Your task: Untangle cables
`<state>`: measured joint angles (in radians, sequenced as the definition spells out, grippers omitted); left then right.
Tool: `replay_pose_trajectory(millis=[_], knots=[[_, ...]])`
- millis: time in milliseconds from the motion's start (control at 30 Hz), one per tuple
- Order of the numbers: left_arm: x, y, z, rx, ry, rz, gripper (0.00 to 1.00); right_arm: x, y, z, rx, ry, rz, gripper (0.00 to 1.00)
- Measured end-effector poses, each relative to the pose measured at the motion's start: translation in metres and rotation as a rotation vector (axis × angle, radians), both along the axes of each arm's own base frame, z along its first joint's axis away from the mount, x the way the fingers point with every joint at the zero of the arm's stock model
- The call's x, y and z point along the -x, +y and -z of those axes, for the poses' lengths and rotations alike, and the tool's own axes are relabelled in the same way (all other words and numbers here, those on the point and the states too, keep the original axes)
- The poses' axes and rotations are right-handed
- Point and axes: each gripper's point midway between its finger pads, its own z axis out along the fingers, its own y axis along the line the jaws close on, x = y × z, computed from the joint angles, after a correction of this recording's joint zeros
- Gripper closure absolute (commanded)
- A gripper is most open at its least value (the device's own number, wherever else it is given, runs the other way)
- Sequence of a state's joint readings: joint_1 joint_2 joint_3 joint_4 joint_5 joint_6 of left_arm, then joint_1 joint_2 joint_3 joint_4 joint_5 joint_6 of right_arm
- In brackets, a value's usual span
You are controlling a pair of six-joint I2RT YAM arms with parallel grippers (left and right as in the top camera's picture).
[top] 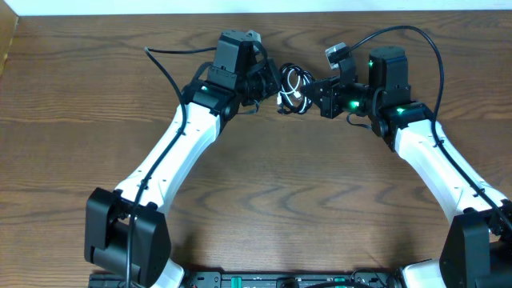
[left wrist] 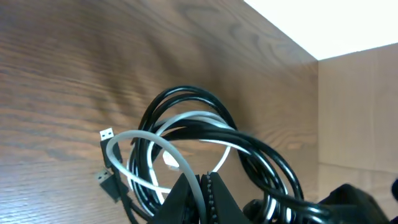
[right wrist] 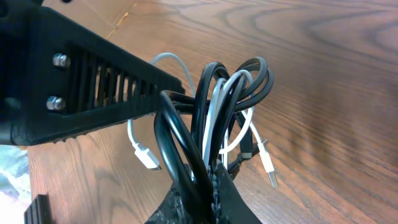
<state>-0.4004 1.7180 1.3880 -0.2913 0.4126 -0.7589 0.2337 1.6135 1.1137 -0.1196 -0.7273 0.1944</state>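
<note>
The robot's right gripper will release the bundle on the bare wood just nearer me than the gripper tips (top: 299, 130).
The black and white cables (top: 293, 88) form one tangled bundle at the back middle of the table, between my two grippers. My left gripper (top: 274, 86) reaches in from the left. In the left wrist view it (left wrist: 202, 178) is shut on nothing, with a strand of the white cable (left wrist: 144, 140) passing in front of its fingers and black cable (left wrist: 186, 98) loops behind. My right gripper (top: 314, 94) comes from the right. In its wrist view it (right wrist: 209, 173) is shut on the black cable (right wrist: 177, 140), and the white cable (right wrist: 219, 99) threads through the loops. Loose plug ends (right wrist: 147, 159) hang just above the wood.
The left gripper's ribbed black finger (right wrist: 93, 93) crosses the right wrist view close to the bundle. A cardboard wall (left wrist: 357, 106) stands beyond the table edge. Thick black arm wires (top: 164, 68) (top: 416, 36) arc over the back of the table.
</note>
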Motion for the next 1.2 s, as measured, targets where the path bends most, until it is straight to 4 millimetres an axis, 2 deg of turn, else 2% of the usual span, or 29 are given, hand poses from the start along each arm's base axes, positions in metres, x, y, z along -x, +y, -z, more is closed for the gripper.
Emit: replay_pose_trajectory(millis=[133, 400, 600, 700, 833, 967, 1200], knots=[[0.001, -0.005, 0.006, 0.016, 0.025, 0.012, 0.92, 0.000, 0.000, 0.000, -0.001, 0.000, 0.000, 0.99], [0.012, -0.032, 0.037, 0.055, 0.110, 0.122, 0.92, -0.004, -0.007, 0.000, 0.000, 0.000, 0.018, 0.99], [0.011, -0.052, 0.038, 0.086, 0.076, 0.172, 0.91, -0.002, -0.008, 0.002, 0.001, 0.017, 0.021, 0.99], [0.011, -0.059, 0.036, 0.092, 0.053, 0.188, 0.62, -0.003, -0.010, 0.004, 0.003, 0.026, 0.028, 0.99], [0.010, -0.054, 0.045, 0.066, 0.064, 0.176, 0.33, -0.008, -0.019, 0.003, 0.010, 0.022, 0.058, 0.99], [0.018, -0.043, 0.061, -0.001, 0.123, 0.156, 0.33, -0.006, -0.018, 0.005, 0.014, 0.033, 0.057, 0.99], [0.030, 0.002, 0.095, -0.184, 0.231, 0.090, 0.33, -0.006, -0.020, 0.012, 0.034, 0.063, 0.083, 0.99]])
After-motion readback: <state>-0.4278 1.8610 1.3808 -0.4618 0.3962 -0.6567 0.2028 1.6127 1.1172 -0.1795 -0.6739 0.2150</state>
